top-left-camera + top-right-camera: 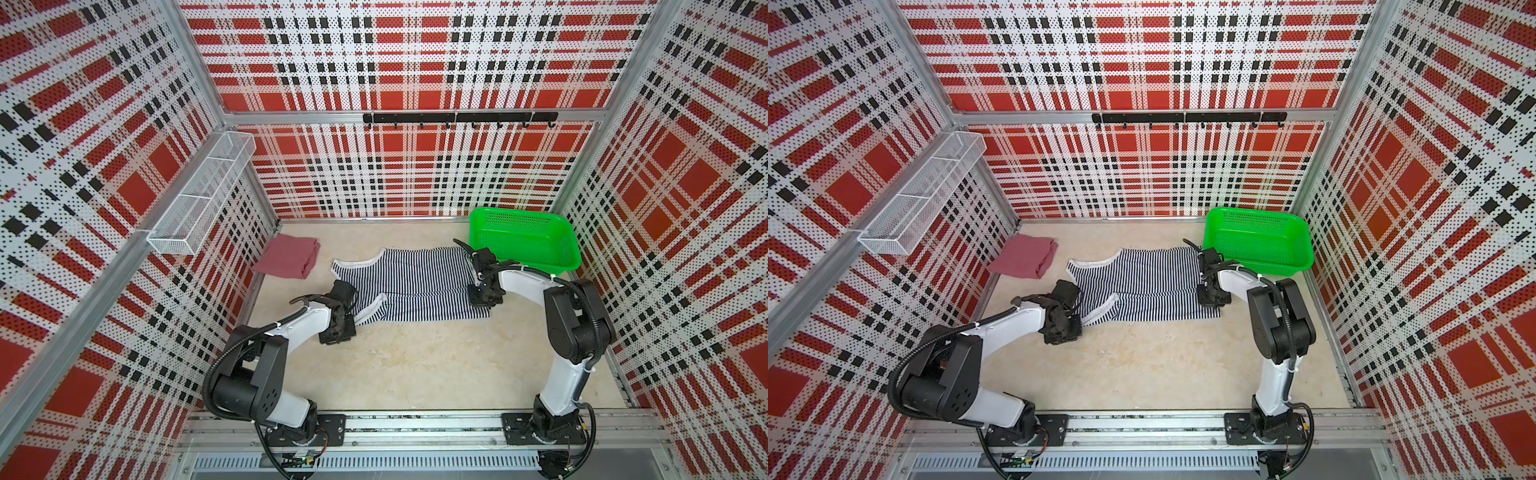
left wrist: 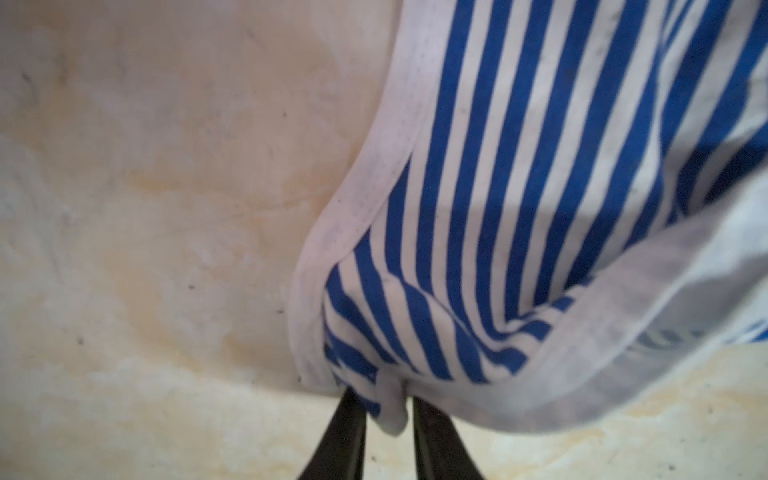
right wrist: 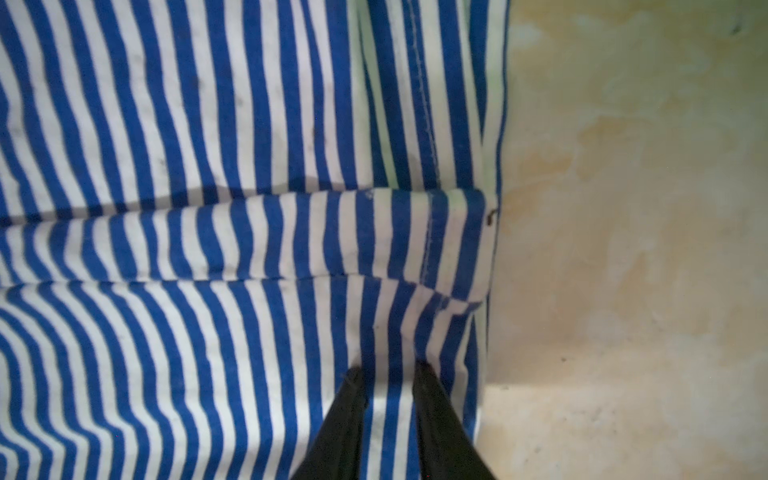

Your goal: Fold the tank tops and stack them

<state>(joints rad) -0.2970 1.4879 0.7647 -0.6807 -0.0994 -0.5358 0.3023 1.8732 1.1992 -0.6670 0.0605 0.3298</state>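
Observation:
I should next pull the striped tank top toward my base with my right gripper, before moving it to the far hem corner [image 1: 466, 249], nearest the green mesh basket, and closing it there.
The striped tank top [image 1: 415, 278] [image 1: 1150, 278] lies spread flat mid-table in both top views, straps to the left, hem to the right. My left gripper [image 1: 354, 321] [image 2: 384, 398] is part open on the end of the near white-edged strap [image 2: 390, 411], which bulges out between the black fingers. At the near hem corner my right gripper [image 1: 482, 304] [image 3: 388, 369] is shut, a pinch of striped cloth [image 3: 390, 399] between its fingers. Just beyond those fingers a raised fold [image 3: 332, 237] runs across the cloth. The maroon tank top [image 1: 289, 257] [image 1: 1025, 257] lies folded at the back left.
An empty green mesh basket [image 1: 523, 239] [image 1: 1258, 239] stands at the back right, close behind the right wrist. A white wire shelf [image 1: 199, 199] hangs on the left wall and a black hook rail [image 1: 457, 117] on the back wall. Bare beige table [image 1: 415, 365] lies in front.

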